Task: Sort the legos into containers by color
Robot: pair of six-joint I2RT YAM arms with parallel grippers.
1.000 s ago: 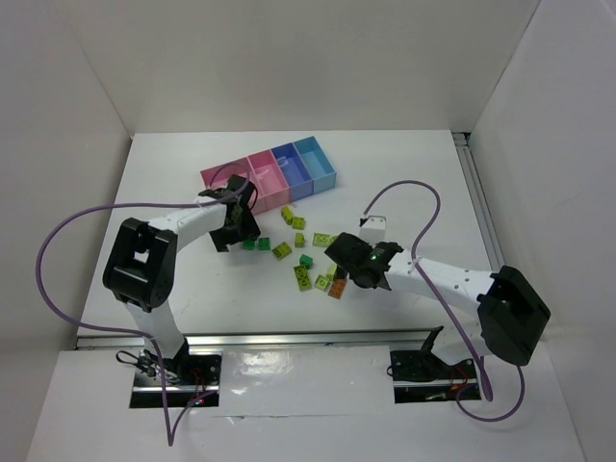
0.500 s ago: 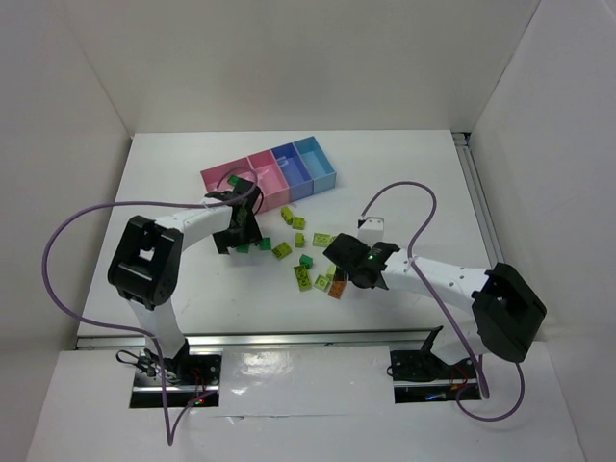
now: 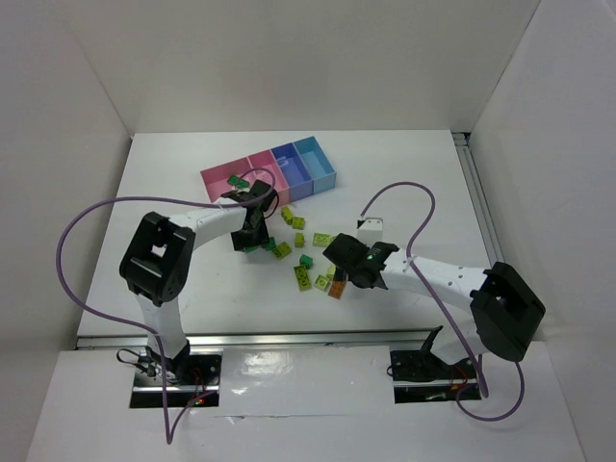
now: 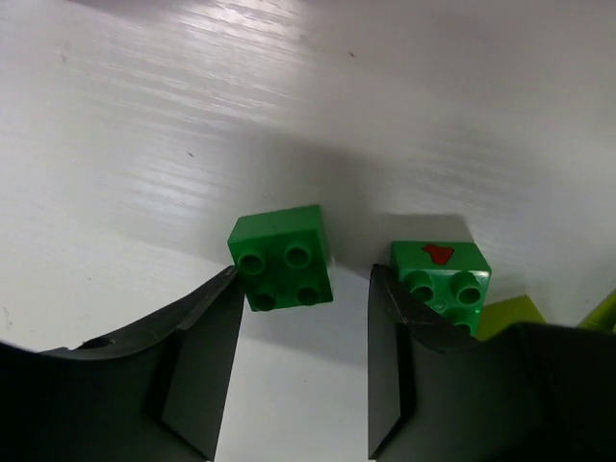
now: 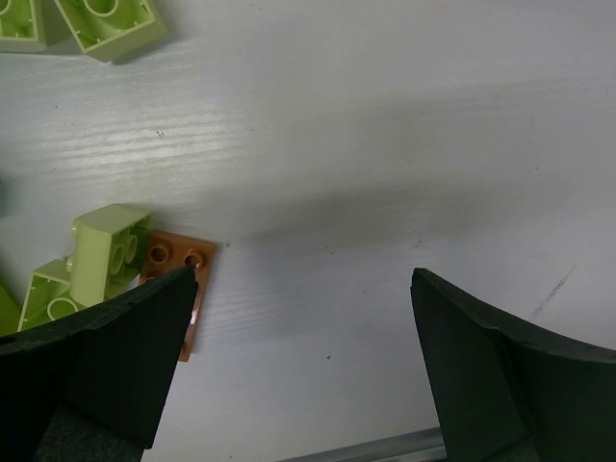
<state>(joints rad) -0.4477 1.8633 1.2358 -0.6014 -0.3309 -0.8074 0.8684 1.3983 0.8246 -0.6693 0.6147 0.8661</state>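
The smaller yellow-green brick (image 3: 333, 239) (image 5: 113, 26) of the upside-down pair between the orange-brown brick and the light blue bin will be gripped by my right gripper.
The containers are a joined row: two pink bins (image 3: 223, 181) (image 3: 267, 171), a darker blue bin (image 3: 292, 162) and a light blue bin (image 3: 316, 156). A small dark green brick (image 3: 234, 182) lies in the left pink bin. My left gripper (image 3: 253, 237) (image 4: 304, 289) is open, low over the table. A dark green brick (image 4: 282, 258) sits just ahead of its fingertips, and a second one with a red mark (image 4: 441, 279) lies outside its right finger. My right gripper (image 3: 348, 276) (image 5: 303, 279) is wide open and empty. An orange-brown brick (image 5: 178, 255) (image 3: 337, 289) lies at its left fingertip.
Loose yellow-green bricks lie between the arms (image 3: 287, 214) (image 3: 322, 240) (image 3: 304, 278), with a dark green one (image 3: 305, 261) among them. Two yellow-green bricks (image 5: 106, 245) touch the orange-brown one. A metal rail (image 3: 289, 337) runs along the table's near edge.
My left gripper has moved a little right, staying close to the two dark green bricks. The right arm has hardly moved.
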